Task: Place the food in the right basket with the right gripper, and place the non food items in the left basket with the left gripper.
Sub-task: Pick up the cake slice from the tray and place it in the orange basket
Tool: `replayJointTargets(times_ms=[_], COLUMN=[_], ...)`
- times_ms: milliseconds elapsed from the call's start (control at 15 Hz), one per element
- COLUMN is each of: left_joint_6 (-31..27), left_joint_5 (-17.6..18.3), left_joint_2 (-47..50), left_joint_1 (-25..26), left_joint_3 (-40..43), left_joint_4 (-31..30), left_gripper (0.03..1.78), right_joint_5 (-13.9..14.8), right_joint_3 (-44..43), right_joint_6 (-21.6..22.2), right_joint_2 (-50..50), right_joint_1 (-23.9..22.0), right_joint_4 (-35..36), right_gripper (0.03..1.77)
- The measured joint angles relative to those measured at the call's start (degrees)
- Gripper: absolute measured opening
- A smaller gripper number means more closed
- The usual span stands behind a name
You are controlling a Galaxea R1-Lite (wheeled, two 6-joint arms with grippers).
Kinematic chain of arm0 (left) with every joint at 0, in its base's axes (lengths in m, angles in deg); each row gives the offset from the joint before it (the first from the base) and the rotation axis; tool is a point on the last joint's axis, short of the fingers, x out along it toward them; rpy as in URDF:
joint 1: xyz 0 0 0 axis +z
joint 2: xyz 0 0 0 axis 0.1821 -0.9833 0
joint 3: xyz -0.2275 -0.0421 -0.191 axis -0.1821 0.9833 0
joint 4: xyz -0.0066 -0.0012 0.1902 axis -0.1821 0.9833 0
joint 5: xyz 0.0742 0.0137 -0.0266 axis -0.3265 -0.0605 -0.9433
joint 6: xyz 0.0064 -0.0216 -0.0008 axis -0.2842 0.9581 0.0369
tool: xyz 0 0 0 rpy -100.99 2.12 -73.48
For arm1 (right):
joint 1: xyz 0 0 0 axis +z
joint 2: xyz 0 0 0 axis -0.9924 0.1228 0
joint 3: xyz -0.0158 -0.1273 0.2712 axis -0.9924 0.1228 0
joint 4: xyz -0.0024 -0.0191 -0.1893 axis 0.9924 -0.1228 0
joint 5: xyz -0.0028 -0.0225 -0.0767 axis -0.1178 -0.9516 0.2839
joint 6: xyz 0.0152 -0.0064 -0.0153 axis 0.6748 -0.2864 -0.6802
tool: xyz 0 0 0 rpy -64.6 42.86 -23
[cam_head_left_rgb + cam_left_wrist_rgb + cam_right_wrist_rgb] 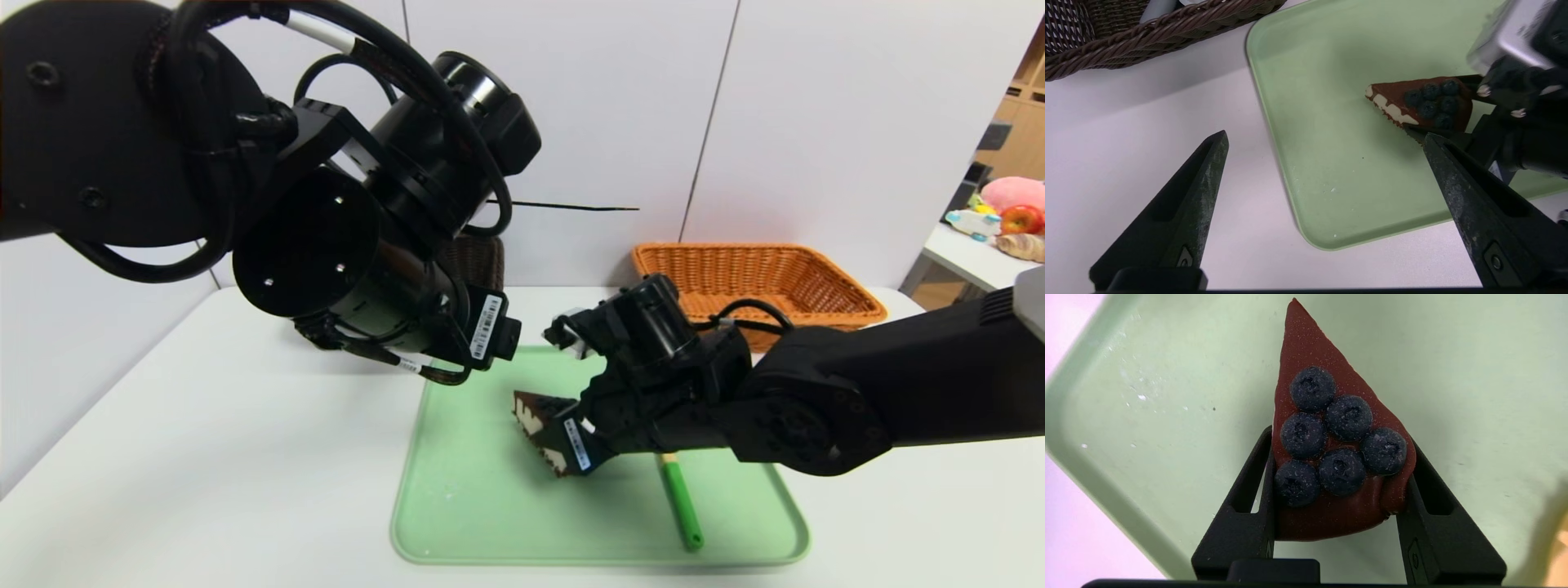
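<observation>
My right gripper is to let go of the cake slice inside the orange basket (767,296), near the front side of the basket.
A brown cake slice (532,415) topped with blueberries is held just above the green tray (457,506). My right gripper (557,434) is shut on its wide end. In the right wrist view both fingers press the sides of the cake slice (1327,457) inside the right gripper (1339,439). A green-handled kitchen utensil (679,506) lies on the tray beside the right wrist. My left gripper (1326,138) hangs open and empty over the tray's (1331,61) left side, apart from the cake slice (1421,102). The orange right basket (857,314) stands behind the tray.
The dark brown left basket (1147,36) stands at the tray's far left with a pale item inside, and shows mostly hidden behind my left arm as a dark basket (482,261). A side table with toys (1004,216) stands far right. White wall panels rise behind.
</observation>
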Motion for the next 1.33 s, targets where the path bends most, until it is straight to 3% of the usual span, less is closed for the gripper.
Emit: replayJointTargets(times_ms=[267,533,933,1333], left_joint_6=[0.0,0.0,0.1,0.3], left_joint_5=[0.0,0.0,0.2,2.1], left_joint_2=[0.1,0.1,0.1,-0.1], left_joint_1=[0.0,0.0,0.0,0.0], left_joint_3=[0.2,0.0,0.1,-0.2], left_joint_4=[0.0,-0.1,-0.1,-0.2], left_gripper=[1.69,1.69,1.69,1.69], right_joint_5=[0.9,8.3,9.8,9.8], right_joint_3=[0.1,1.1,1.4,1.2], right_joint_6=[2.4,4.2,4.3,3.9], right_joint_2=[-5.6,-10.9,-16.4,-14.2], right_joint_1=[-3.9,-7.1,-16.5,-27.3], right_joint_4=[0.2,6.0,11.1,13.0], right_gripper=[0.80,0.80,0.80,0.80])
